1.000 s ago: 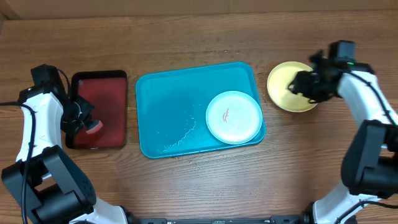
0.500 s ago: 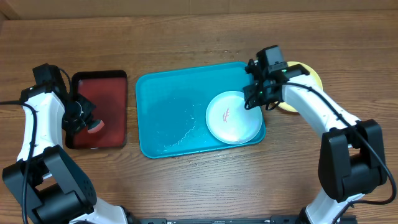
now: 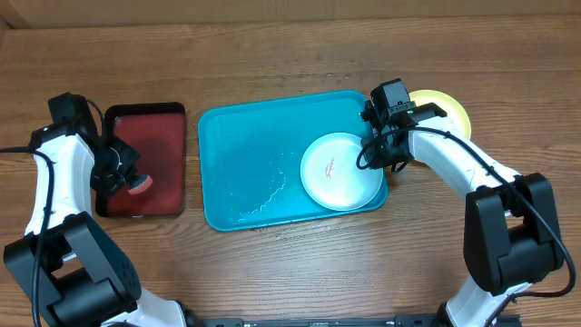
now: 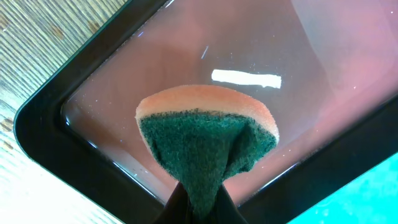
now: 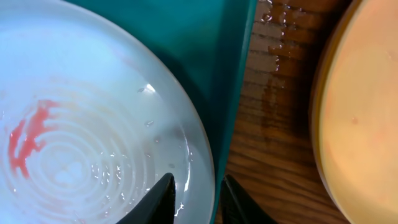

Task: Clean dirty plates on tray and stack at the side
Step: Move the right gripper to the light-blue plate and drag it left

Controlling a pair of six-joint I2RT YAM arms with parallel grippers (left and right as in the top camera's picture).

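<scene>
Next, my left gripper drops the green-and-orange sponge in the dark red tray (image 3: 164, 173) (image 4: 264, 134), near the teal tray.
A pale whitish plate (image 3: 340, 173) with a small red smear lies at the right end of the teal tray (image 3: 245, 154). A yellow-green plate (image 3: 451, 111) lies on the table just right of the tray. Only these two plates show. My right gripper (image 3: 376, 156) is open, and its fingers (image 5: 196, 183) straddle the right rim of the pale plate (image 5: 81, 143), next to the tray's rim (image 5: 227, 74). The yellow-green plate (image 5: 367, 112) is apart from it. My left gripper (image 3: 121, 177) is shut (image 4: 199, 208) on a green-and-orange sponge (image 4: 208, 134) over the dark red tray.
The dark red black-rimmed tray (image 3: 145, 127) sits left of the teal tray and holds a film of water (image 4: 311, 56). Water drops lie on the wood (image 5: 273, 81) between the teal tray and the yellow-green plate.
My right arm left the yellow-green plate on the table, swung left to the teal tray and set its fingers over the pale plate's right rim. The left arm has not moved.
</scene>
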